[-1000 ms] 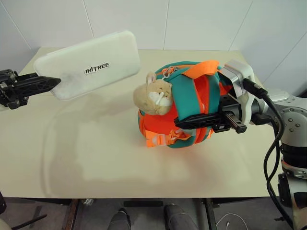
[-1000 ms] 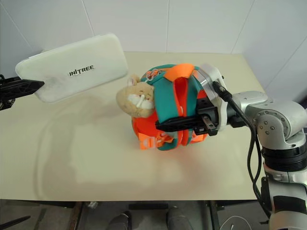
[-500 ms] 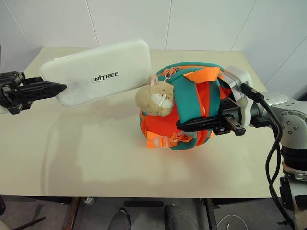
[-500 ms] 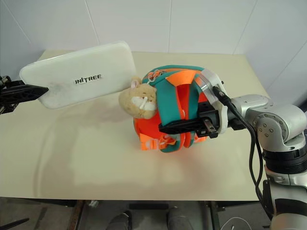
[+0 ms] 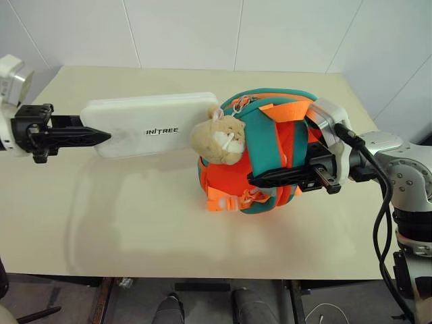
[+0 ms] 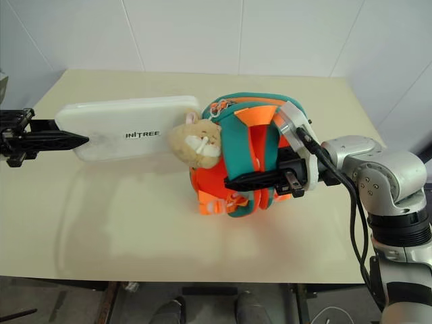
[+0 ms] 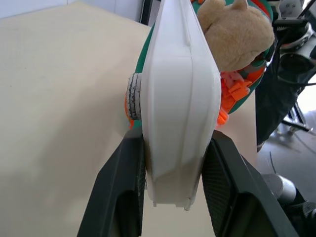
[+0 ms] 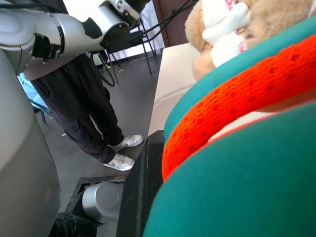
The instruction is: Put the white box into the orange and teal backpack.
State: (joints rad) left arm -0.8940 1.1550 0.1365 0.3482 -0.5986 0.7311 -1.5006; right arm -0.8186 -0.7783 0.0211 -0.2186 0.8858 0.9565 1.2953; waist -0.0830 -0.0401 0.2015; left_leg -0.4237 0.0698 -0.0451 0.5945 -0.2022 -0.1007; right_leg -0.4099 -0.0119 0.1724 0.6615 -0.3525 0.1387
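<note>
Next, my left gripper lets go of the white box inside the backpack (image 5: 248,137), just past the beige plush toy that is at the opening of the backpack.
The white box (image 5: 152,125) hangs level above the table, its near end clamped between the two black fingers of my left gripper (image 5: 98,137). Its far end reaches the beige plush toy (image 5: 219,138) on the orange and teal backpack (image 5: 270,158). The backpack stands right of centre on the table. My right gripper (image 5: 260,179) reaches in from the right and is shut on the backpack's teal and orange straps (image 8: 222,108), low on its front. In the left wrist view the box (image 7: 180,113) stands edge-on between the fingers (image 7: 121,197).
The cream table (image 5: 135,223) has free room in front of and left of the backpack. A white tiled wall stands behind its far edge. A person's legs (image 8: 94,113) show beside the table in the right wrist view.
My left gripper has carried the white box to the right and turned it flatter. Its far end now sits beside the plush toy. The right gripper keeps its hold on the straps.
</note>
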